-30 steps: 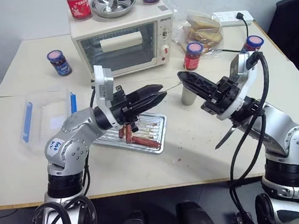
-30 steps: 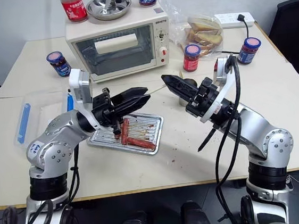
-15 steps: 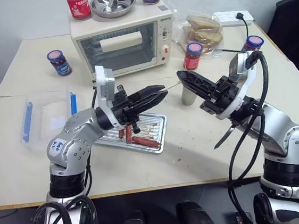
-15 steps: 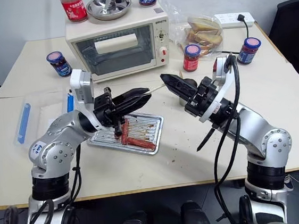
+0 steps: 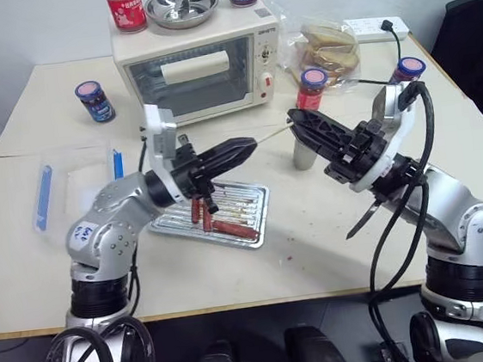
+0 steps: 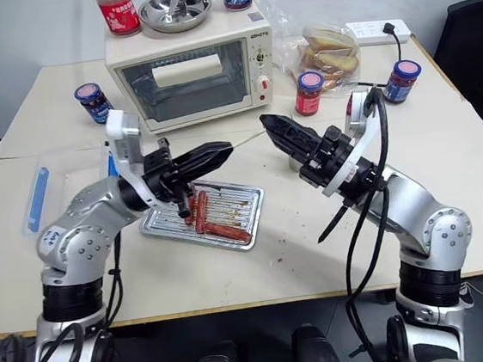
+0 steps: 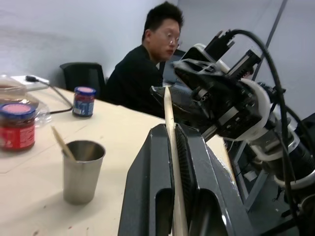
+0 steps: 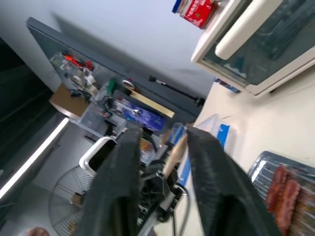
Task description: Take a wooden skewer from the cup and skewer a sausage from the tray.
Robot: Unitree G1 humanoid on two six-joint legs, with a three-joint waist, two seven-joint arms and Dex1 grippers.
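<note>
The fingers of my right gripper need to next close on the outer end of the sausage [image 5: 248, 232] along the tray's near edge, pointing away from the other sausages.
The wooden skewer [image 5: 273, 133] hangs level above the table between my two grippers. My left gripper [image 5: 246, 144] is shut on one end; in the left wrist view the stick [image 7: 171, 147] runs up between its clamped fingers. My right gripper [image 5: 297, 121] faces it at the skewer's other end, fingers apart around the stick [image 8: 173, 152], so it is open. The grey cup [image 5: 305, 155] stands behind the right gripper and holds another stick [image 7: 62, 143]. Below my left gripper lies the metal tray [image 5: 255, 223] with reddish sausages [image 5: 229, 228].
A toaster oven [image 5: 199, 60] at the back carries a steel bowl [image 5: 182, 4] and two jars. More jars [image 5: 95, 101] [image 5: 311, 90] [image 5: 407, 70], a bread bag [image 5: 329, 46] and a clear box with blue clips [image 5: 78, 189] stand around. A person [image 7: 142, 73] sits beyond the table.
My left gripper has shifted a little to the left with the skewer, so more stick shows between the grippers. The right gripper's fingers have parted.
</note>
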